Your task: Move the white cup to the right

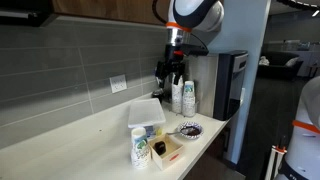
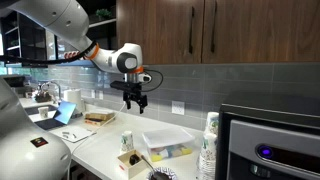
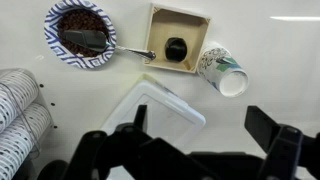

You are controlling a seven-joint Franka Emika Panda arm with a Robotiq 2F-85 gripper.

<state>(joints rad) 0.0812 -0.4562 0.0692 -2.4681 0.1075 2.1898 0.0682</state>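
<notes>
My gripper is to go to the white cup next and close on the cup's rim (image 1: pixel 140 128) (image 3: pixel 222 90), at the side toward the flat white box.
The white cup (image 1: pixel 140 148) with a green logo stands upright on the counter next to a small wooden box (image 1: pixel 167 150). It also shows in an exterior view (image 2: pixel 127 142) and from above in the wrist view (image 3: pixel 222 72). My gripper (image 1: pixel 170 72) hangs well above the counter, open and empty; it also shows in an exterior view (image 2: pixel 133 98). In the wrist view its two dark fingers (image 3: pixel 205 130) are spread apart, with the cup beyond them near the right finger.
A flat white box (image 3: pixel 155 115) lies under the gripper. A dark-patterned bowl (image 3: pixel 80 33) with a spoon sits beside the wooden box (image 3: pixel 180 48). Stacks of paper cups (image 1: pixel 183 97) stand by a black appliance (image 1: pixel 230 80). The counter edge is near the cup.
</notes>
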